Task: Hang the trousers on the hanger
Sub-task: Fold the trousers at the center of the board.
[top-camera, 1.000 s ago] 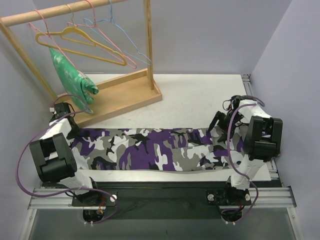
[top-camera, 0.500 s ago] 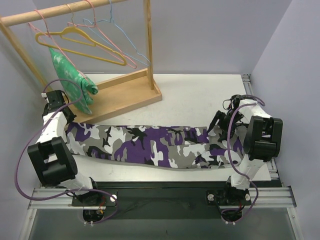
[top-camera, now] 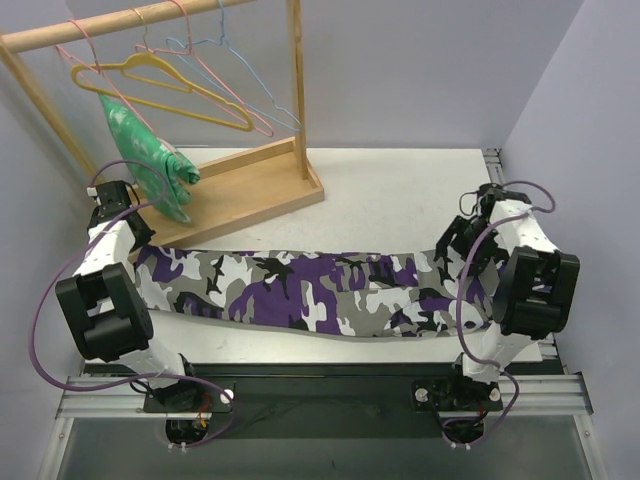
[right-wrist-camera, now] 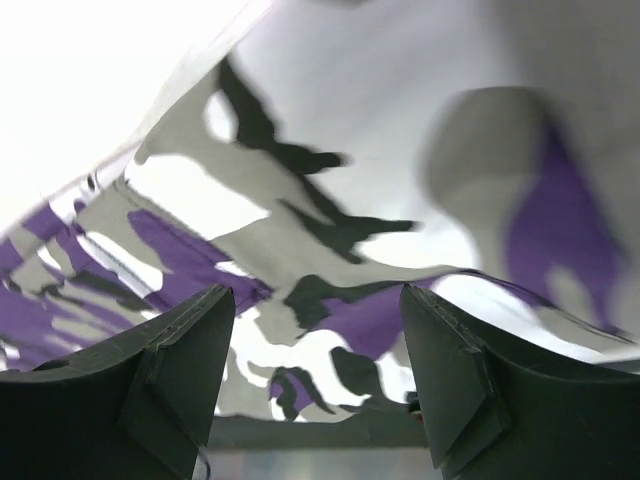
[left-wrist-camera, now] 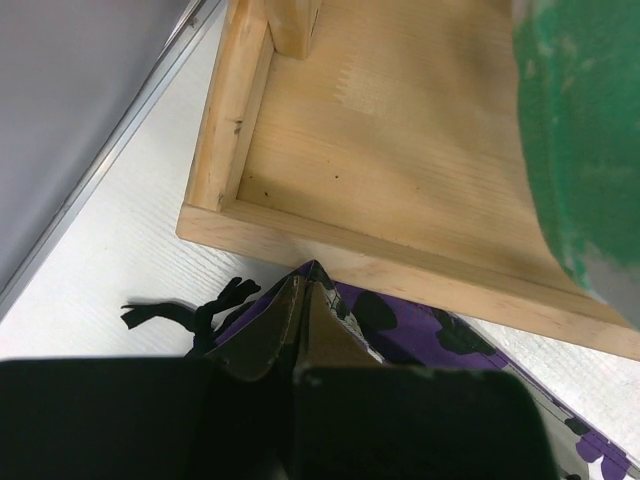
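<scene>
My right gripper will next close on the purple waist end [top-camera: 493, 287] of the camouflage trousers, opposite the end that my left gripper holds.
The camouflage trousers [top-camera: 300, 290] lie stretched flat across the near half of the table, left to right. My left gripper [top-camera: 140, 252] is at their left end, close to the wooden rack base; in the left wrist view it [left-wrist-camera: 303, 300] is shut on a pinched corner of the trousers [left-wrist-camera: 420, 325], with a black drawstring [left-wrist-camera: 180, 315] beside it. My right gripper [top-camera: 448, 250] is over the trousers' right end; in the right wrist view it [right-wrist-camera: 315, 300] is open, with the cloth [right-wrist-camera: 300, 220] close below the fingers. The yellow hanger [top-camera: 160, 85] hangs on the rail at the back left.
A wooden rack with a tray base [top-camera: 250, 190] stands at the back left. On its rail [top-camera: 100, 30] hang pink hangers [top-camera: 250, 115], a blue hanger [top-camera: 275, 100] and a green patterned garment [top-camera: 150, 160], which hangs just above my left wrist. Walls close in on both sides.
My left gripper pulled the trousers' left end back and to the left, drawing the cloth narrower and tauter. My right arm has since lifted and shifted slightly over the right end.
</scene>
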You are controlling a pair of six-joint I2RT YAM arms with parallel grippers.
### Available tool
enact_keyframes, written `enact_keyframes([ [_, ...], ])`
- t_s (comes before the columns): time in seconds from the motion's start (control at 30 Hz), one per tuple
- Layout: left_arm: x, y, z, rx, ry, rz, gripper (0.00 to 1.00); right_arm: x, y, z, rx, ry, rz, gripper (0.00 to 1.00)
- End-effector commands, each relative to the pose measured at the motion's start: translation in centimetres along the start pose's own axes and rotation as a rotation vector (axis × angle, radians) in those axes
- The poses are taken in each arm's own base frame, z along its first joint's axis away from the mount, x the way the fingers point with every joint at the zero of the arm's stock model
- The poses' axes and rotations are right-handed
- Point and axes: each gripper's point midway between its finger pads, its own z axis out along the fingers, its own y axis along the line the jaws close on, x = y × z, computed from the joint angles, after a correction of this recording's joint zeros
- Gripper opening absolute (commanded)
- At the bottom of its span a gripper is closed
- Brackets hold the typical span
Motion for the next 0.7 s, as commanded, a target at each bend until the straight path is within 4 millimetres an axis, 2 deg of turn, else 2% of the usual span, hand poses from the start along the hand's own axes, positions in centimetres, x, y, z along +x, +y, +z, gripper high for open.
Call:
enact_keyframes([
  [0.0,-2.8,-0.5,0.0,0.023,-0.104,-0.038,0.00,-2.8,-5.4,-4.6,0.145,-0.199,0.138,0.68],
  [0.1,-3.3,-0.5,0.0,0.033,-0.118,-0.051,0.00,-3.5,-8.7,-5.6,0.227,-0.258,0.218,0.68],
  [0.13,-3.6,-0.6,0.0,0.039,-0.128,-0.057,0.00,-3.3,-10.4,-5.9,0.248,-0.267,0.280,0.69],
  [0.2,-4.0,-0.5,0.0,0.043,-0.139,-0.075,0.00,-3.0,-12.0,-6.0,0.254,-0.269,0.342,0.69],
  [0.23,-4.3,-0.5,0.1,0.046,-0.150,-0.083,0.00,-3.1,-13.7,-6.2,0.260,-0.276,0.401,0.69],
  [0.33,-5.0,-0.3,0.0,0.049,-0.179,-0.107,0.00,-3.1,-16.5,-6.9,0.252,-0.318,0.483,0.76],
  [0.47,-5.4,-0.5,0.1,0.084,-0.190,-0.127,0.00,-2.7,-19.1,-6.9,0.257,-0.327,0.569,0.78],
  [0.6,-4.9,-1.3,1.4,0.114,-0.156,-0.126,0.00,-2.6,-20.3,-6.1,0.281,-0.332,0.581,0.78],
  [0.67,-5.2,-1.5,1.2,0.131,-0.165,-0.133,0.00,-2.6,-20.7,-6.1,0.292,-0.341,0.586,0.78],
])
